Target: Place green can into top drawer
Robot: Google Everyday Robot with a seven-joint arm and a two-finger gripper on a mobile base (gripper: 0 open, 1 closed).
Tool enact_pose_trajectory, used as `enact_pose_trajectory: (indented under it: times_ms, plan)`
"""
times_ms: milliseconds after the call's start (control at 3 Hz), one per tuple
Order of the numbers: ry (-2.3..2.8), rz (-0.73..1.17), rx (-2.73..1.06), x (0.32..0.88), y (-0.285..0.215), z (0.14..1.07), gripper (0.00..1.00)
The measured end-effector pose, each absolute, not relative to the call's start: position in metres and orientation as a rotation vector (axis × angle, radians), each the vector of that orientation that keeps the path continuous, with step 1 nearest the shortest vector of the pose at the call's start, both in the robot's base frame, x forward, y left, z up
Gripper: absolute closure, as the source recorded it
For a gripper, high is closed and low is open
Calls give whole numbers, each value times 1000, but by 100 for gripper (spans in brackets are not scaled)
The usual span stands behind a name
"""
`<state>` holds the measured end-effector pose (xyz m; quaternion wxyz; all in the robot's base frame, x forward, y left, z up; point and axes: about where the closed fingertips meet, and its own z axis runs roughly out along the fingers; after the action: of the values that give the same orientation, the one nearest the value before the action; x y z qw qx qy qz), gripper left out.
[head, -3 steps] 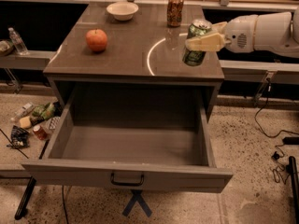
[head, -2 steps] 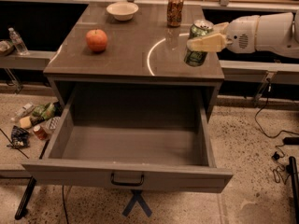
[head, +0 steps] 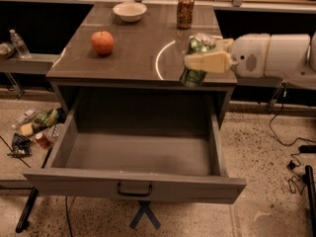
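Observation:
My gripper is going to release the green can, setting it down near the middle of the open top drawer's grey bottom (head: 154, 151).
The green can (head: 195, 59) is held tilted in my gripper (head: 207, 56), whose pale fingers (head: 208, 62) are shut around it. It hangs above the front right edge of the cabinet top (head: 143, 48), just behind the open drawer. The top drawer (head: 133, 157) is pulled fully out below, wide and grey, with a dark bar handle (head: 134, 189) on its front panel. Its inside shows nothing in it. My white arm (head: 276, 56) reaches in from the right.
On the cabinet top stand a brown-red speckled can (head: 185, 11), a white bowl (head: 130, 11) and a red apple (head: 102, 42). Litter and bottles (head: 34, 130) lie on the floor at the left. Cables (head: 291, 147) run on the floor at the right.
My gripper has carried the green can forward, from over the cabinet top to its front right edge. The can is now more tilted.

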<state>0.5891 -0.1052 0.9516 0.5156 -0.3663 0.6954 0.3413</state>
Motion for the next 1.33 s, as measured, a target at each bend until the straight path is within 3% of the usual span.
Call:
enact_pose_trajectory:
  times_ms: [333, 667, 1333]
  plan:
    - [1687, 927, -883, 521, -69, 915, 100]
    - [1723, 958, -900, 491, -50, 877, 100]
    - [1742, 866, -967, 525, -14, 788, 100]
